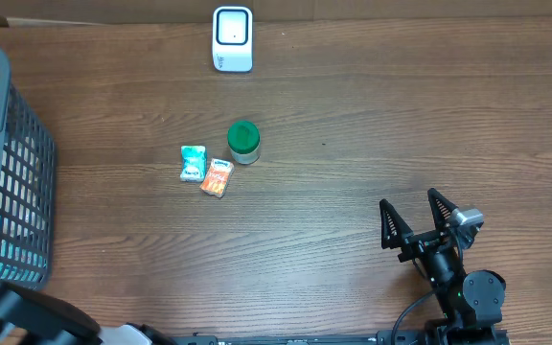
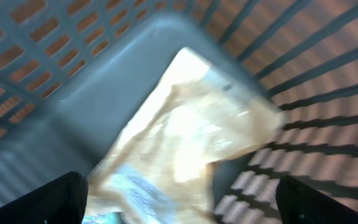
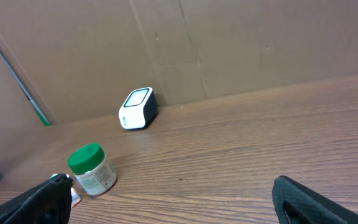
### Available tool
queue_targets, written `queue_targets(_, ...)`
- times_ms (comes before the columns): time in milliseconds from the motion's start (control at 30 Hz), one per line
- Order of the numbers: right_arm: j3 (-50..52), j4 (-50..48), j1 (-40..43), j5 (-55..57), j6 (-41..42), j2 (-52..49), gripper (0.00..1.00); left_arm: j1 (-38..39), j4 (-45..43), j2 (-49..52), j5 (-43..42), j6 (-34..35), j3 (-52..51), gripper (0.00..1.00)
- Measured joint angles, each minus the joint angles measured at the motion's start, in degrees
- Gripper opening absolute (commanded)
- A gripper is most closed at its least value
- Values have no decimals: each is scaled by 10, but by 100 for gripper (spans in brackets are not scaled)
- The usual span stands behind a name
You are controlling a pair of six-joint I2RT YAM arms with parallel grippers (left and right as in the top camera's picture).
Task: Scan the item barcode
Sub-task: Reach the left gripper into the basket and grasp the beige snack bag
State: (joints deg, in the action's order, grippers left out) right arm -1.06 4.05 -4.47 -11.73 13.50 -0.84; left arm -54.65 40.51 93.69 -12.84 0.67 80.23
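My left gripper is going to close on the pale packet's long edge (image 2: pixel 124 134), the one beside the bare bottom of the grey basket.
The white barcode scanner (image 1: pixel 232 38) (image 3: pixel 137 108) stands at the table's far edge. A green-lidded jar (image 1: pixel 243 142) (image 3: pixel 92 169), a teal packet (image 1: pixel 193 163) and an orange packet (image 1: pixel 218 178) sit mid-table. In the blurred left wrist view, my left gripper (image 2: pixel 179 194) is open inside the grey basket (image 2: pixel 328 81), its fingers wide apart over a crinkly pale packet (image 2: pixel 185 130) lying on the basket floor. My right gripper (image 1: pixel 409 203) (image 3: pixel 169 186) is open and empty near the front right, pointing toward the jar and scanner.
The grey mesh basket (image 1: pixel 8 163) stands at the table's left edge. Part of the left arm (image 1: pixel 27 321) shows at the bottom left corner. A brown cardboard wall (image 3: pixel 229 43) rises behind the scanner.
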Motion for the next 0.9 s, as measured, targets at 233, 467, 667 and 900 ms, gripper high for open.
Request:
queue_targets(233,0,0,0,0,0,0,100,-21,-31,95,0,-99,0,100)
queue_targets(467,0,0,0,0,0,0,100,-20,-73,180,-2,-148,0,100)
queue_targets(667,0,0,0,0,0,0,100,-20,-93,214,-35,-170,1,92)
queue_targets(900,0,0,0,0,0,0,100,-20,-94,234,-72,-179,8,64)
